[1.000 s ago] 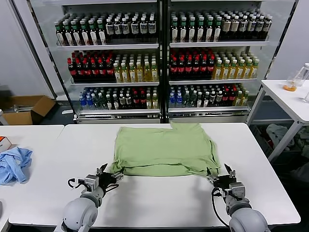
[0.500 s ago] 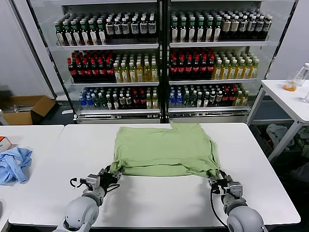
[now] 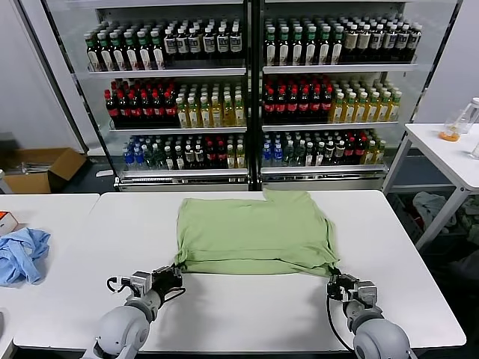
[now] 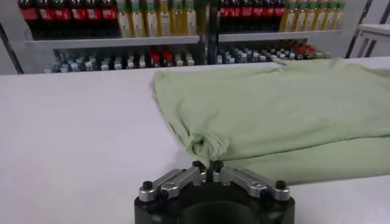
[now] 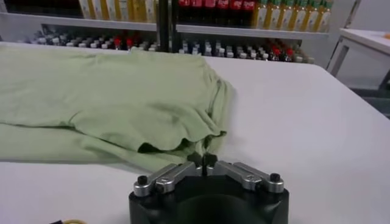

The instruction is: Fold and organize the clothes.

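Next, my right gripper lets go of the light green shirt's corner on the white table (image 3: 352, 319), close to the near edge of the table.
The clothes, a light green shirt (image 3: 254, 232), lie partly folded on the white table (image 3: 247, 314), with no collar, buttons or print showing. My left gripper (image 3: 178, 271) sits at the shirt's near left corner, shut on a bunched bit of fabric (image 4: 207, 146). In the left wrist view the gripper (image 4: 207, 165) pinches that cloth between its tips. My right gripper (image 3: 334, 277) is at the near right corner and is shut on the hem. The right wrist view shows that gripper (image 5: 202, 159) nipping the shirt's edge (image 5: 183, 146).
A crumpled blue cloth (image 3: 21, 254) lies on the adjoining table at the left. Shelves of bottles (image 3: 247, 97) stand behind the table. A cardboard box (image 3: 41, 168) is on the floor at the left, and a white side table (image 3: 449, 149) at the right.
Both grippers were open at the shirt's near corners and have closed on the fabric. The near corners are now bunched in the fingertips.
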Robot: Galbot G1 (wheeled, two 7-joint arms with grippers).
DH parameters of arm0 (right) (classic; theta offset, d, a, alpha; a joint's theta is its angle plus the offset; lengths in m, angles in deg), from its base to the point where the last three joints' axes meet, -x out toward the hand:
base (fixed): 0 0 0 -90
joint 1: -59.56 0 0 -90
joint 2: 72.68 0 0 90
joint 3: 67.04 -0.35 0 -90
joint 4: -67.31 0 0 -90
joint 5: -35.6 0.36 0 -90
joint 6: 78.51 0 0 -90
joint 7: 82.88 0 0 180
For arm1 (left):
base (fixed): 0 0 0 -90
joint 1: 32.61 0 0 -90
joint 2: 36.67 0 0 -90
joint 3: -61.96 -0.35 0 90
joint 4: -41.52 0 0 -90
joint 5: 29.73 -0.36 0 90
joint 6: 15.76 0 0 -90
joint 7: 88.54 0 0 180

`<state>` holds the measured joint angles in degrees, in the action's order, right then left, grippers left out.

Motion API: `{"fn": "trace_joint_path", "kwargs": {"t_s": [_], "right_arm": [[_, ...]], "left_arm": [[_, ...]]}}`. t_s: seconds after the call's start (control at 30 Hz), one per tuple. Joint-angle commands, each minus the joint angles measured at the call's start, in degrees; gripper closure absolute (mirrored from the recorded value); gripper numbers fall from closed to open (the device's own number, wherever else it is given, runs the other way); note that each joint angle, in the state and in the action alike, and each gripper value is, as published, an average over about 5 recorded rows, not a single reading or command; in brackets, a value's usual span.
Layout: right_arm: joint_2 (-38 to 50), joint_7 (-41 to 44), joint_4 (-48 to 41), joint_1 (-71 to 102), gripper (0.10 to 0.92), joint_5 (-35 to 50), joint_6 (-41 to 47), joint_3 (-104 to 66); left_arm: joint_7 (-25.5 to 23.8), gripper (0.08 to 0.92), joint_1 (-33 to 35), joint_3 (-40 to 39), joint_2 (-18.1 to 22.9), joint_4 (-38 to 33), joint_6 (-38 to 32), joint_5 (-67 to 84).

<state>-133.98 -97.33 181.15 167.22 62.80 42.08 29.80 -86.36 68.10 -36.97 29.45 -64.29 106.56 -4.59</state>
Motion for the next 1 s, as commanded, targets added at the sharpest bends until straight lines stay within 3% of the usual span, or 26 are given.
{"fn": "trace_joint_path", "kwargs": {"t_s": [0.03, 0.43, 1.0], "right_arm": [[1.4, 0.0, 7.0, 7.8, 0.917, -0.2, 0.1, -1.8], [3.6, 1.2, 17.0, 25.0, 0.917, -6.3, -1.4, -7.9], [5.6, 2.0, 22.0, 34.9, 0.908, -10.1, -1.3, -12.6]], "left_arm": [[-0.4, 0.903, 8.4, 0.9, -0.3, -9.0, 0.7, 0.9], [-0.7, 0.903, 21.3, 3.8, -1.4, -19.2, 0.7, -1.1], [-2.7, 0.903, 28.9, 8.5, -6.6, -23.4, 0.8, -2.6]]}}
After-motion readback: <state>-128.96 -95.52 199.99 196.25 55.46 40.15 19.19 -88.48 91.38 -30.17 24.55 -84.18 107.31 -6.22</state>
